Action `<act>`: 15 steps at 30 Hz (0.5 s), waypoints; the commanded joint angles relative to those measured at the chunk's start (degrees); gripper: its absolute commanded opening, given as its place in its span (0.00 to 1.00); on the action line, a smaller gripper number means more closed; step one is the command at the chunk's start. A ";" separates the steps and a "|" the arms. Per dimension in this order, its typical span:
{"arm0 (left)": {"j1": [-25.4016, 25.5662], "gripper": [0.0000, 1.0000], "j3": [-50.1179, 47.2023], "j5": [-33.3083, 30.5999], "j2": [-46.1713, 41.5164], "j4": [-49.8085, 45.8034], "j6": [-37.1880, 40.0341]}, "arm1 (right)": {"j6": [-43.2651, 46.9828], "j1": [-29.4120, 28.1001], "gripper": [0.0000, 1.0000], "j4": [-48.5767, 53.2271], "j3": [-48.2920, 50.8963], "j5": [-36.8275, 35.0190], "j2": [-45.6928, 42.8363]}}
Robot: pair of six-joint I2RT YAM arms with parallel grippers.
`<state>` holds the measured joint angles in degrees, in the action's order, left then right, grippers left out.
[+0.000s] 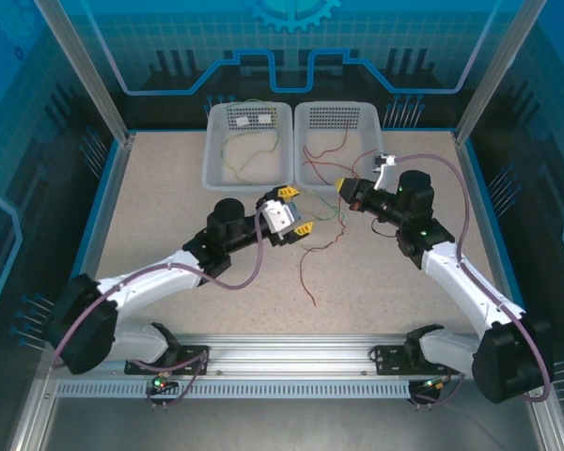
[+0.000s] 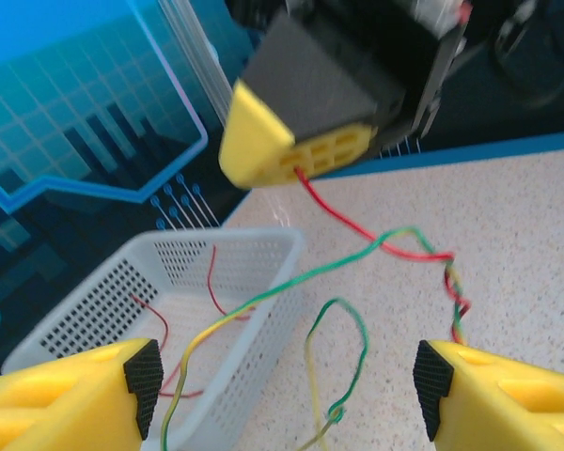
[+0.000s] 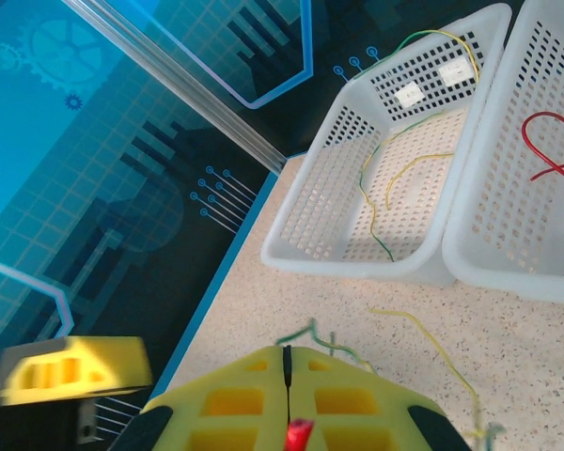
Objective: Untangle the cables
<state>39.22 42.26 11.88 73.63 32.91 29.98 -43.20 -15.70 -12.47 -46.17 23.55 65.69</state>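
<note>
My right gripper is holding the red cable with the green-yellow cable wound around it, so next my left gripper grips the loose part of the green-yellow cable (image 2: 280, 287) and pulls the two apart.
The cables are thin red and green-yellow wires, twisted together on the table between my grippers. My right gripper (image 1: 341, 187) is shut on the red cable (image 2: 343, 214); its pinched red end (image 3: 296, 434) shows in the seam of the closed right gripper (image 3: 285, 355). The red cable (image 1: 305, 268) trails down across the table. My left gripper (image 1: 294, 212) faces it, open. Through the left gripper (image 2: 287, 385), a loop of the green-yellow cable (image 2: 357, 324) hangs between the pads (image 2: 143, 381), touching neither. A second green-yellow strand (image 2: 263, 301) crosses toward the red one.
Two white perforated baskets stand at the back: the left basket (image 1: 247, 174) holds a yellow-green wire (image 3: 376, 202), the right basket (image 1: 343, 113) holds a red wire (image 3: 545, 150). A printed blue-and-black wall (image 1: 85, 75) with metal posts encloses the table. Bare tabletop (image 1: 169, 197) lies to the left.
</note>
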 commanded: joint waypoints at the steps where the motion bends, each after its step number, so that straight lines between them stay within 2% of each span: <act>1: 0.19 0.75 -0.17 2.07 -2.29 0.06 0.86 | 1.14 -0.03 0.00 -1.13 -0.93 0.75 0.17; 2: 0.22 0.80 0.57 1.87 -1.71 -1.29 2.23 | 1.43 -0.24 0.00 -1.32 -1.00 1.12 0.35; 6: 0.15 0.84 3.48 1.95 1.50 -4.14 6.08 | 1.97 -0.83 0.00 -1.46 -1.37 1.82 0.75; 7: 0.12 0.89 4.15 1.86 2.62 -4.13 7.42 | 2.22 -0.95 0.00 -1.54 -1.47 2.06 0.84; 15: -0.07 0.94 11.57 3.54 11.43 -8.03 12.40 | 2.35 -1.30 0.00 -2.66 -1.01 3.84 -0.42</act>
<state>39.22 50.68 13.37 82.85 26.35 39.13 -41.91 -15.99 -12.64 -46.17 25.43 66.32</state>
